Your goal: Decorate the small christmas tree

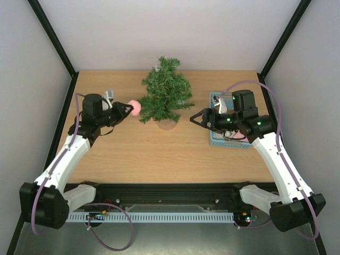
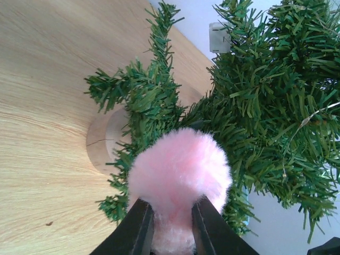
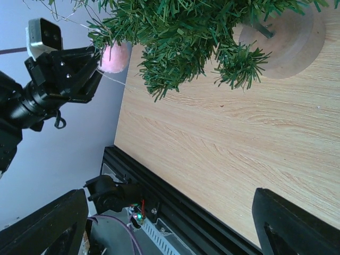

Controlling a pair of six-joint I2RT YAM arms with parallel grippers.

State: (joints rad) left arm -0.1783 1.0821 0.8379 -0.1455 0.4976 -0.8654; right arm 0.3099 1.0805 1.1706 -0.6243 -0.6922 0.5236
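Note:
The robot's left gripper needs to release the fluffy pink pom-pom among the tree's lower branches (image 1: pixel 154 108) (image 2: pixel 178 126), a little above the round tan base.
The small christmas tree (image 1: pixel 166 94) stands at the back middle of the table on its round tan base (image 1: pixel 167 125). My left gripper (image 1: pixel 129 109) is shut on a fluffy pink pom-pom (image 1: pixel 135 108) and holds it just left of the tree's branches. In the left wrist view the pom-pom (image 2: pixel 179 175) sits between my fingers (image 2: pixel 139 229) right in front of the branches (image 2: pixel 255 101). My right gripper (image 1: pixel 194 119) is open and empty, just right of the tree's base. The right wrist view shows the tree (image 3: pixel 180 32) and the pom-pom (image 3: pixel 114 57).
A light-blue basket (image 1: pixel 229 139) sits at the right, under my right arm, with small items in it. A thin wire runs through the tree's branches (image 2: pixel 313 114). The cage's black posts and white walls close in the table.

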